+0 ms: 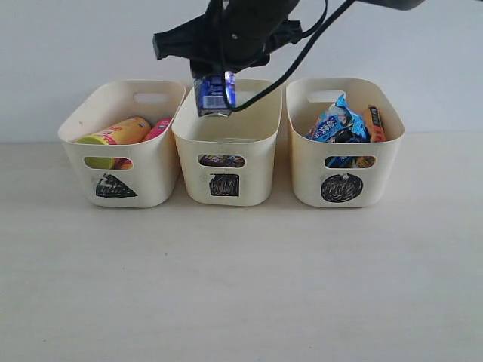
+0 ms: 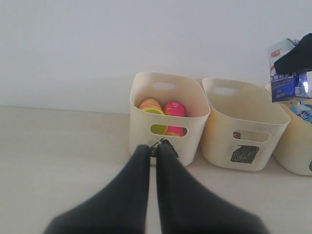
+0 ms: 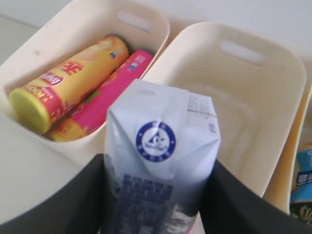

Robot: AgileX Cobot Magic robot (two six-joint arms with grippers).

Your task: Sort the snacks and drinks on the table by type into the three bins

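I should let go of the blue and white carton, now held just above that bin, with my right gripper beside the dark carton in the middle bin [image 1: 254,140] [image 3: 235,152], toward the circle bin.
My right gripper [image 1: 215,81] is shut on the blue and white carton [image 1: 213,96] and holds it just above the square-marked middle bin [image 1: 189,162]. In the right wrist view the carton [image 3: 161,141] fills the gap between the dark fingers [image 3: 234,204]. A dark carton [image 1: 221,161] shows through that bin's handle slot. The triangle bin [image 1: 151,177] holds the yellow-orange tube [image 1: 117,133] and the pink tube [image 1: 158,127]. In the circle bin [image 1: 306,170] lie the blue bag [image 1: 336,124] and the orange packet [image 1: 375,123]. My left gripper [image 2: 152,146] is shut and empty, held high and well back from the bins [image 2: 141,122].
The three bins stand in a row at the back of the pale table [image 1: 241,286], against a white wall. The right arm and its black cables [image 1: 302,53] hang over the middle bin. The left arm is outside the exterior view.
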